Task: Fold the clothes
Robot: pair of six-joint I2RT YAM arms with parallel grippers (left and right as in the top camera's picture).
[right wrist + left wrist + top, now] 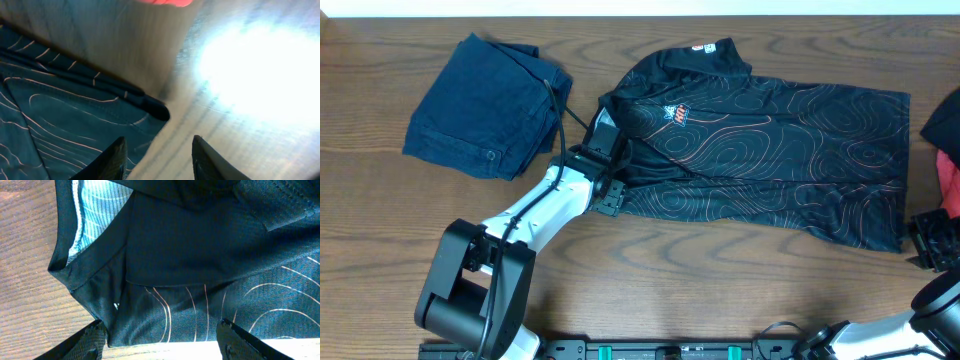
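The jersey's hem is rumpled near my right gripper, so next I pinch the jersey corner's tip (pixel 897 246) and pull it toward the red and black garment before folding.
The clothes, a black jersey (pixel 770 150) with thin orange contour lines, lie spread flat across the table, collar towards the left and small chest logos showing. My left gripper (pixel 602 150) is at the jersey's left sleeve. In the left wrist view this gripper (pixel 162 336) is open, and the sleeve's folded edge (pixel 150 305) lies just ahead of the fingertips with nothing clamped. My right gripper (pixel 922 240) hovers at the jersey's near right corner. In the right wrist view this gripper (pixel 160 152) is open, one finger over the jersey's corner (pixel 150 107) and bare wood between the fingers.
A folded navy denim garment (pixel 485 105) with a button lies at the far left, close to the left arm. A red and black garment (pixel 948 165) sits at the right edge, and its red edge (pixel 165 2) shows at the top of the right wrist view.
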